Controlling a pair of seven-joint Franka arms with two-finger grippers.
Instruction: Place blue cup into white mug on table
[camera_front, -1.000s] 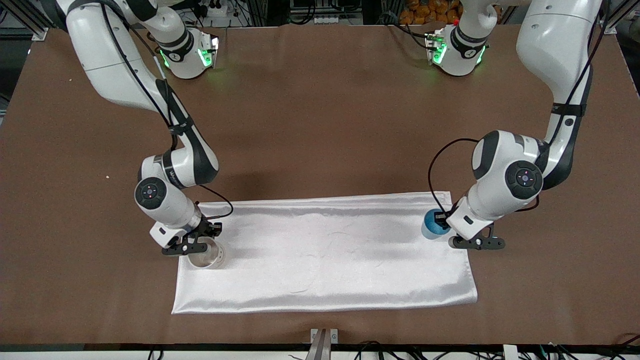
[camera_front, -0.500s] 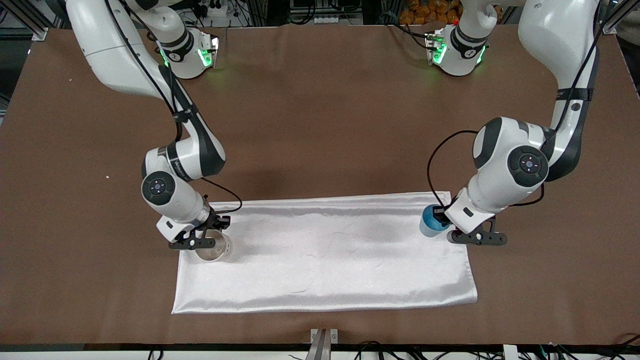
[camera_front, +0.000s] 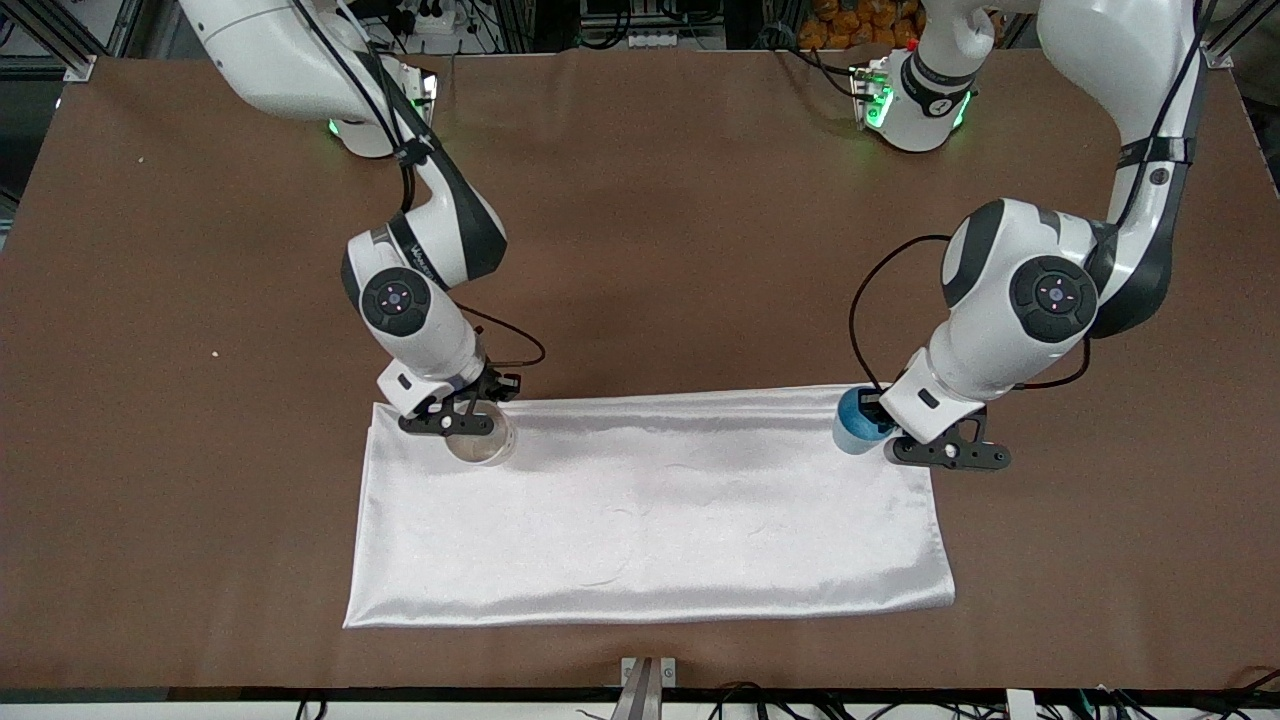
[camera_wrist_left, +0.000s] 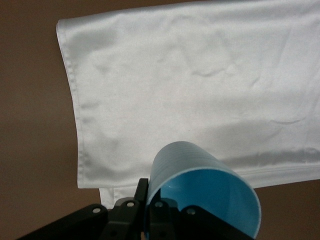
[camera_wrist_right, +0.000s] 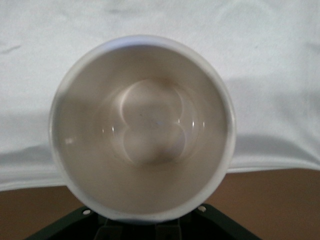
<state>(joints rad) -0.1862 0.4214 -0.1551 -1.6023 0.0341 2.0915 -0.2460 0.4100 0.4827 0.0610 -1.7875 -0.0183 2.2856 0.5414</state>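
The white mug will go down from my right gripper on the bare brown table (camera_front: 596, 319) beyond the cloth's robot-side edge.
My right gripper (camera_front: 462, 422) is shut on the handle of the white mug (camera_front: 482, 446) and holds it upright over the cloth's edge nearest the robots, toward the right arm's end. In the right wrist view the mug (camera_wrist_right: 142, 127) is empty and hides most of the gripper (camera_wrist_right: 142, 222). My left gripper (camera_front: 882, 432) is shut on the wall of the blue cup (camera_front: 853, 420) and holds it over the cloth's corner at the left arm's end. In the left wrist view the cup (camera_wrist_left: 205, 195) is tilted, with the gripper (camera_wrist_left: 151, 202) pinching its rim. The brown table (camera_front: 650, 250) lies below.
A shiny white cloth (camera_front: 650, 510) is spread on the table between the two grippers, nearer the front camera. It also shows in the left wrist view (camera_wrist_left: 190, 90) and the right wrist view (camera_wrist_right: 280, 60). A small metal bracket (camera_front: 648, 672) sits at the table's front edge.
My right gripper has carried the white mug off its spot toward the robots and toward the table's middle. My left gripper has raised the blue cup a little and shifted it slightly toward the middle.
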